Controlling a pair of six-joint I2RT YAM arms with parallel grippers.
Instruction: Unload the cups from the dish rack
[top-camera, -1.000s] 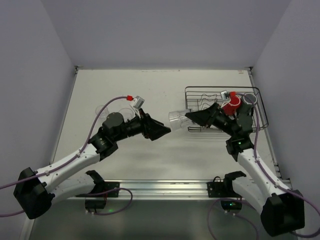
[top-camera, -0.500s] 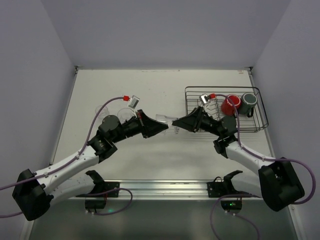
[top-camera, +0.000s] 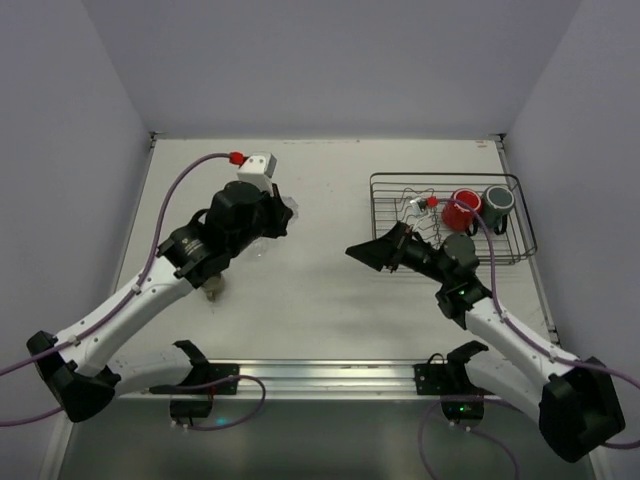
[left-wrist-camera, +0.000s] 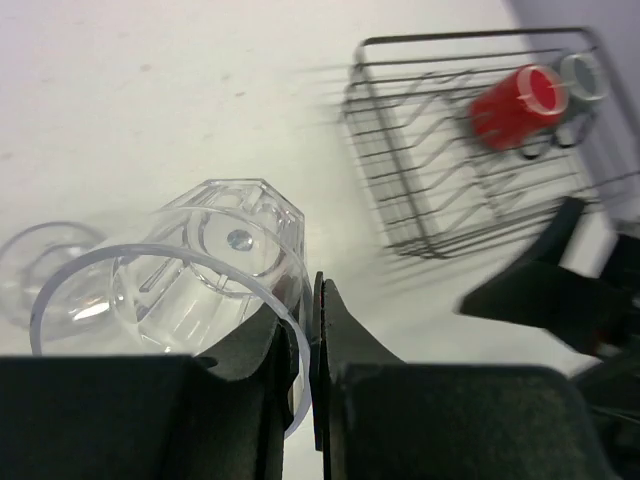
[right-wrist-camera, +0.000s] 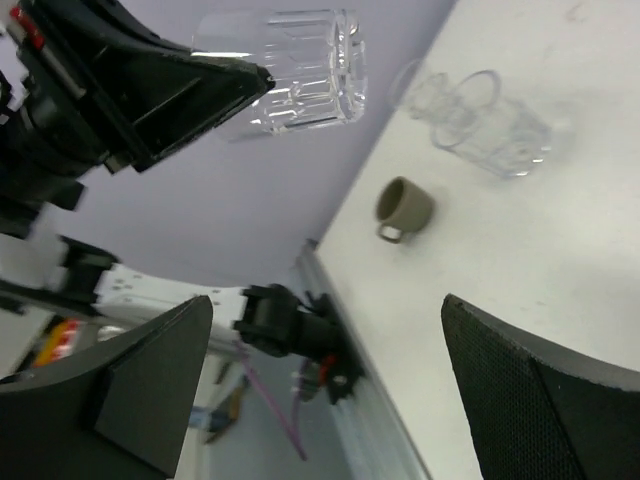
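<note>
Next, my left gripper lets go of the held tumbler inside the clear tumbler standing (top-camera: 255, 245) (left-wrist-camera: 62, 278) near the olive-tan mug.
My left gripper (left-wrist-camera: 305, 300) is shut on the rim of a clear tumbler (left-wrist-camera: 210, 265), one finger inside it and one outside, and holds it above the table's left half. In the top view the left gripper (top-camera: 276, 216) sits far from the dish rack (top-camera: 520, 240). My right gripper (top-camera: 363, 250) stands open and holds nothing, just left of the rack. A red cup (top-camera: 462, 210) and a dark grey cup (top-camera: 497, 203) stay in the rack's far right corner. The right wrist view shows the right gripper (right-wrist-camera: 328, 300) wide open and the held tumbler (right-wrist-camera: 300, 70) ahead.
An olive-tan mug (top-camera: 213, 290) lies on the table under the left forearm, also the mug (right-wrist-camera: 403, 208) in the right wrist view. Clear tumblers (right-wrist-camera: 480, 125) stand on the table's left part; one tumbler (left-wrist-camera: 40, 265) shows beside the held one. Walls close in on three sides.
The clear tumbler passed from the right gripper to the left one. The right gripper opened wide, and the left arm swung back and left with the tumbler.
</note>
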